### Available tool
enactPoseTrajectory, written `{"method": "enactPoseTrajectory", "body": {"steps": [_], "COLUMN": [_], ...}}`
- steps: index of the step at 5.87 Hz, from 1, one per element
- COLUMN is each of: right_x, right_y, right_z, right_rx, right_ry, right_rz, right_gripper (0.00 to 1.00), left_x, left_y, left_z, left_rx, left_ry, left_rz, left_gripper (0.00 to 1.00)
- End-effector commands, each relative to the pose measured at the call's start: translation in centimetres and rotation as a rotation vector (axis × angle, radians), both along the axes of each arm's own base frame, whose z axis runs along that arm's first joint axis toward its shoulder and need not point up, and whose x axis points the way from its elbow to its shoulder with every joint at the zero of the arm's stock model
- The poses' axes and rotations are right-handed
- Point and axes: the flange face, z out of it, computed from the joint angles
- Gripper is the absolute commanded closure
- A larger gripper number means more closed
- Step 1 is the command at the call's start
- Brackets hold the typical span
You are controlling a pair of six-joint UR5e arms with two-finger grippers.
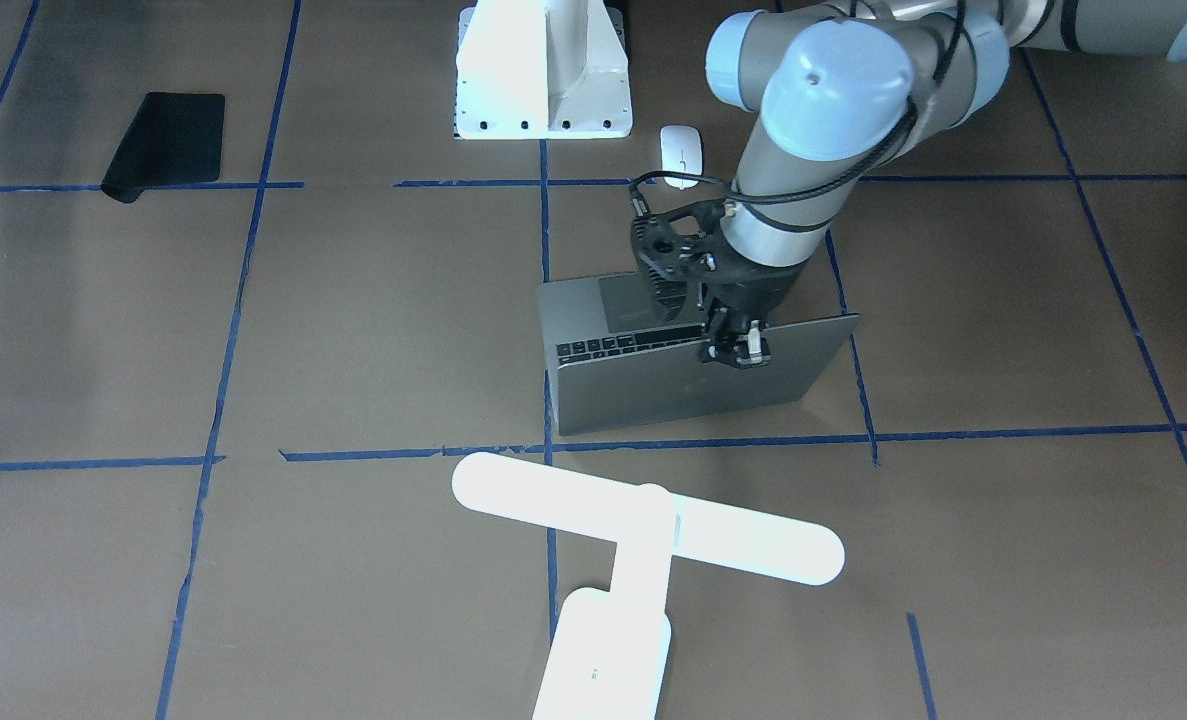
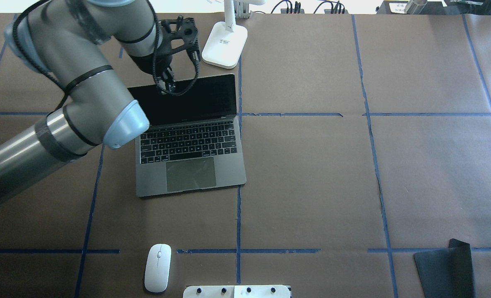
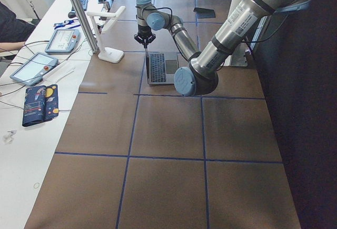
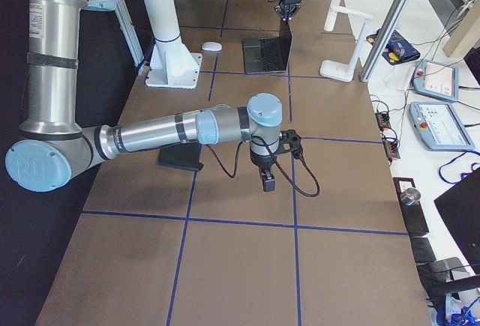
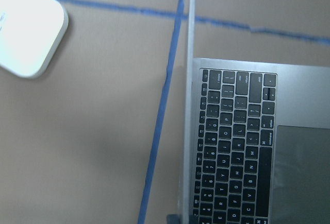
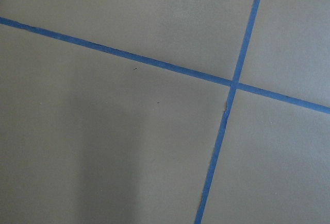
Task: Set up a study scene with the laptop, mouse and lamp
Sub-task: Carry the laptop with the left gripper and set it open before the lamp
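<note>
My left gripper is holding the laptop, which stands open on the brown table now. It will let go of it on the brown table point(image 1: 655, 398) point(image 5: 211, 190) close to the white lamp, over the blue tape.
The space-grey laptop point(image 1: 653, 385) stands open on the brown table, its lid upright, its black keys and trackpad point(image 2: 189, 174) facing the robot. My left gripper point(image 1: 738, 348) sits at the lid's top edge point(image 2: 165, 86), fingers close together on the lid. The left wrist view shows the lid edge-on beside the keyboard point(image 5: 232, 147). The white mouse point(image 2: 158, 267) lies near the robot's base, apart from the laptop. The white lamp point(image 1: 643, 530) stands behind the laptop, its base point(image 2: 224, 44) by the lid. My right gripper point(image 4: 264, 182) hangs low over bare table, and I cannot tell whether it is open or shut.
A flat black mat point(image 2: 446, 269) lies at the near right of the table. The white boxy pedestal point(image 1: 543, 70) stands at the robot's side next to the mouse. Blue tape lines grid the paper. Operators' tablets and cables lie on the white bench point(image 4: 442, 116) beyond the lamp.
</note>
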Motion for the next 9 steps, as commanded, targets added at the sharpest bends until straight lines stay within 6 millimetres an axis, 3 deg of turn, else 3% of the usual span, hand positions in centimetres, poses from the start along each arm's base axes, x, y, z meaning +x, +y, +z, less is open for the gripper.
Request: {"method": "enactPoseTrajectory", "body": {"steps": [1,4,6,7,8,9], "right_x": [0.0,0.0,0.0,0.0,0.0,0.0], "right_y": [0.0,0.0,0.0,0.0,0.0,0.0], "right_z": [0.0,0.1,0.1,0.1,0.1,0.0], "right_rx": [0.0,-0.001,-0.001,-0.001,-0.001,0.001], "right_ry": [-0.002,-0.002,-0.002,-0.002,-0.002,-0.002], "right_rz": [0.0,-0.001,-0.001,-0.001,-0.001,-0.001], "right_gripper": [0.0,0.0,0.0,0.0,0.0,0.0], "left_x": [1.1,0.7,-0.4,0.2,0.2,-0.6], "left_y": [-1.1,-1.7,-3.9,-4.7,-4.9,-5.3], "left_z": [-1.8,-1.4,-0.8,0.1,0.1,-0.1], "left_rx": [0.008,0.076,0.112,0.133,0.133,0.134], "left_ry": [0.003,-0.029,-0.015,-0.015,-0.014,-0.008], "left_rz": [0.005,0.012,-0.004,0.008,0.006,-0.001], "left_gripper": [1.0,0.98,1.0,1.0,0.94,0.78]}}
